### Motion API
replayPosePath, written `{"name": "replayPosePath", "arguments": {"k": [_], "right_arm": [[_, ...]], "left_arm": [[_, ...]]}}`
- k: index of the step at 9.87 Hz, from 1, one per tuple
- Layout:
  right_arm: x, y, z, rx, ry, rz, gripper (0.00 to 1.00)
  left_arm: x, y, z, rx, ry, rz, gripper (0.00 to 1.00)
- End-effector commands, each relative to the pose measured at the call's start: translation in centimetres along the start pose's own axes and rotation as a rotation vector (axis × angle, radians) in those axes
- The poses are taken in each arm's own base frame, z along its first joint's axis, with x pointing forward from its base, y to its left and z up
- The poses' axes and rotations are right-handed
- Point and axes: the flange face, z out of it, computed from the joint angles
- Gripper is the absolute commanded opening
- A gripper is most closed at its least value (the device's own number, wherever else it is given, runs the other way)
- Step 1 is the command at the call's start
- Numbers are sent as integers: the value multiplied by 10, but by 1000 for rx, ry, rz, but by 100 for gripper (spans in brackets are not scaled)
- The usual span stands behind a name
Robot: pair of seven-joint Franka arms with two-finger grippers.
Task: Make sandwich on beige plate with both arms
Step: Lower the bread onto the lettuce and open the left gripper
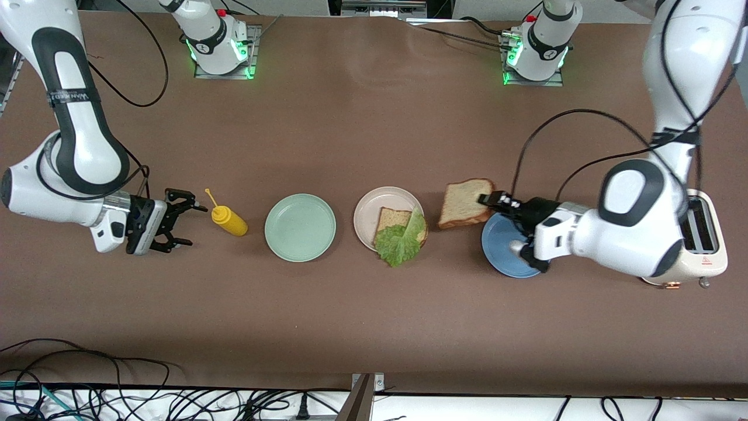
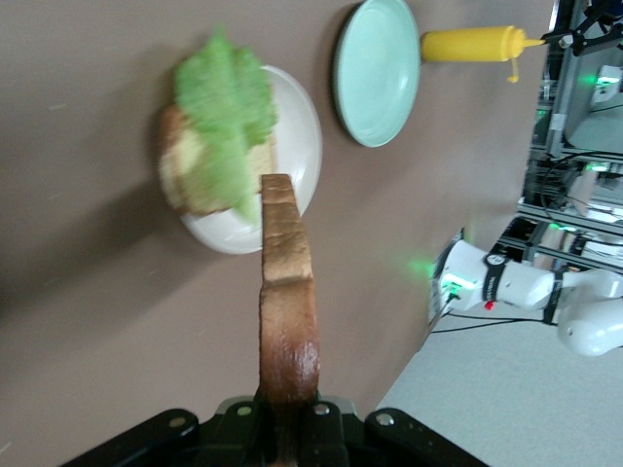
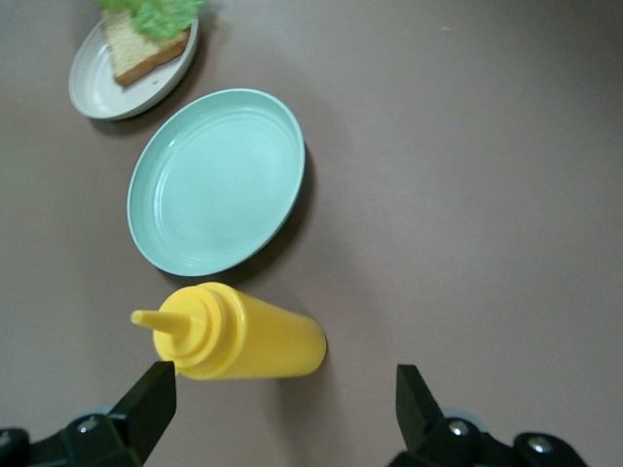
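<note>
My left gripper is to release the second bread slice so that it lies on top of the lettuce leaf on the beige plate point(image 1: 397, 223) point(image 2: 234, 146).
The beige plate point(image 1: 368, 213) near the table's middle carries one bread slice point(image 1: 391, 218) with a ruffled lettuce leaf point(image 1: 402, 241) on it, the leaf hanging over the rim toward the front camera. My left gripper point(image 1: 489, 199) is shut on a second bread slice point(image 1: 466, 203), held in the air over the table between the beige plate and the blue plate point(image 1: 504, 252). The left wrist view shows that slice point(image 2: 288, 311) edge-on, pointing at the beige plate point(image 2: 302, 126) and lettuce point(image 2: 229, 117). My right gripper point(image 1: 193, 225) hangs open and empty beside the mustard bottle point(image 1: 229, 220).
A mint green plate point(image 1: 300, 227) lies between the mustard bottle and the beige plate. A white toaster point(image 1: 704, 240) stands at the left arm's end of the table. In the right wrist view the mustard bottle point(image 3: 243, 336) stands upright just ahead of my right gripper point(image 3: 282, 384).
</note>
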Motion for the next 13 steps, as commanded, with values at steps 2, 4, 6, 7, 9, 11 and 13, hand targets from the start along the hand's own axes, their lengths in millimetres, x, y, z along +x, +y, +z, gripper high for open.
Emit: {"name": "replayPosePath", "arguments": {"k": [2,4,6,7,9,11,13], "right_arm": [[20,-27,-54,-63,18,312,100],[28,-39,-67,-104,-9,444,100],[46,-59,-81,-152,-18,600,100],[53,-70,-85,-185,-43,658,100],[58,-92,-91,-271,-124,747,100],[58,-116,-102,-326,-238,795,100],[45,-136,-123,-305,-342,845,100]], "left_arm": [[56,-2,97,-101,97,-11,0],[64,-46,127,-108,102,-11,0],[64,-65,144,-122,86,3,0],[65,-71,149,-122,88,-5,0],[68,-74,148,-105,117,-7,58],[67,-65,137,-83,119,-24,100],[63,-49,125,-53,113,-45,100]]}}
